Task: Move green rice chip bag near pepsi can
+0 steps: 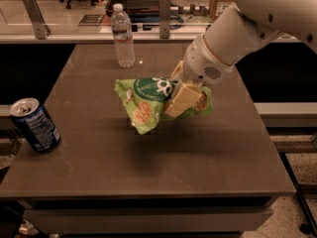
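The green rice chip bag, hanging above the table's middle now, will go between the pepsi can and the table's front edge's middle (pixel 116 154). I should put it down there with my gripper.
The green rice chip bag (pixel 148 100) hangs in the air above the middle of the brown table (pixel 198 152), casting a shadow below it. My gripper (pixel 174 98) reaches in from the upper right on a white arm and is shut on the bag's right half, its tan fingers (pixel 179 99) pinching it. The pepsi can (pixel 35 125) stands upright near the table's left edge, well left of the bag.
A clear plastic water bottle (pixel 123 35) stands at the table's far side, behind the bag. A glass partition with metal posts (pixel 34 15) runs along the back. The table's front edge (pixel 148 191) is close to the camera.
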